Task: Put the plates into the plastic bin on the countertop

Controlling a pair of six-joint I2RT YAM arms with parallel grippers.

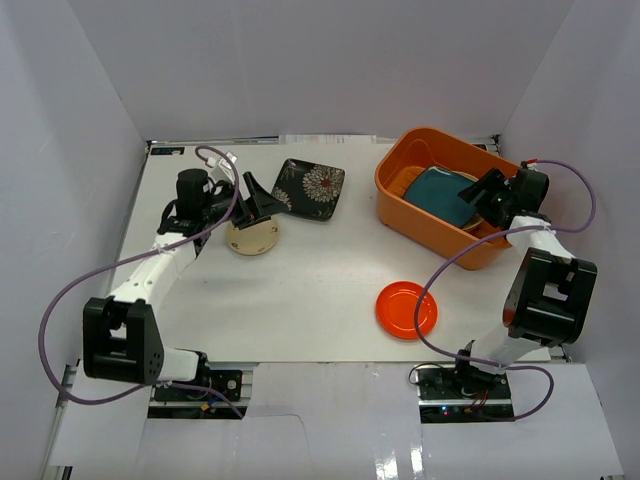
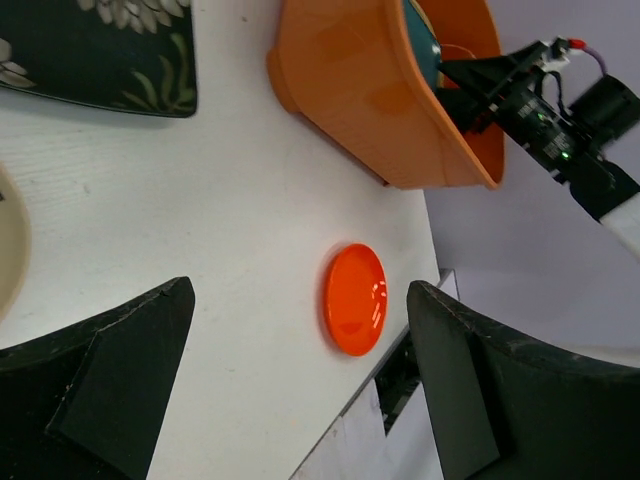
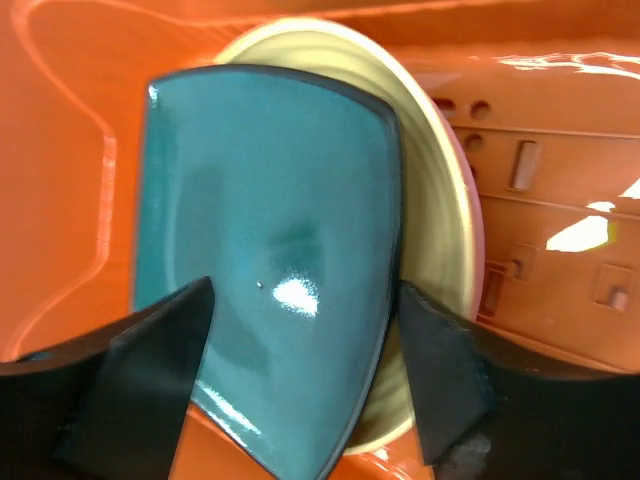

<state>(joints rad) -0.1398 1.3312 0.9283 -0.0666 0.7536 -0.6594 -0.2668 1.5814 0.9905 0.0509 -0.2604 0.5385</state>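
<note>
My left gripper is going to close on the edge (image 1: 280, 178) of the square black flowered plate that faces away from the orange plastic bin.
The orange plastic bin (image 1: 420, 215) stands at the back right of the white countertop (image 1: 320, 270). A square dark teal plate (image 3: 270, 250) lies in it on a cream plate (image 3: 435, 210) with a pink rim showing beneath. My right gripper (image 3: 300, 370) is open just above the teal plate, one finger on each side of its near edge; it also shows in the top view (image 1: 476, 196). My left gripper (image 1: 262, 203) is open, hovering at the far edge of the patterned beige plate (image 1: 252, 239). The square black flowered plate (image 1: 310, 188) and the red plate (image 1: 406, 309) lie on the countertop.
White walls enclose the countertop on three sides. The left wrist view shows the red plate (image 2: 355, 298) between its fingers, the bin (image 2: 370, 100) and the right arm (image 2: 560, 130) beyond. Cables loop off both arms.
</note>
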